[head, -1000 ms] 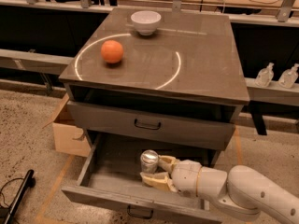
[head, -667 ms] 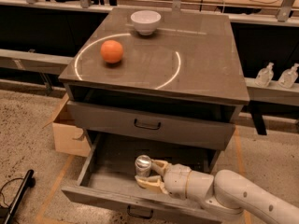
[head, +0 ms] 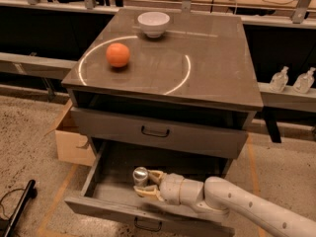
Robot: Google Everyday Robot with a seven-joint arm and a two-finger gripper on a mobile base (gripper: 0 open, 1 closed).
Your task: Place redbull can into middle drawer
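The gripper should release the redbull can on the middle drawer's bottom (head: 131, 190), slightly behind the front panel.
The middle drawer (head: 106, 201) of the grey cabinet is pulled open, below the shut upper drawer (head: 158, 131). My gripper (head: 144, 184) reaches into the open drawer from the right and is shut on the redbull can (head: 140, 176). The can is slim and silver with a shiny top, upright, low inside the drawer near its front left part. My white arm (head: 247, 206) stretches across the drawer's right side.
An orange (head: 118, 55) and a white bowl (head: 153, 23) sit on the cabinet top (head: 217, 68). A cardboard box (head: 71, 139) stands left of the cabinet. Two clear bottles (head: 291, 79) sit on a ledge at the right. A black object (head: 17, 204) lies on the floor at left.
My gripper has moved left and lower into the open drawer, carrying the can with it. The arm now reaches further across the drawer.
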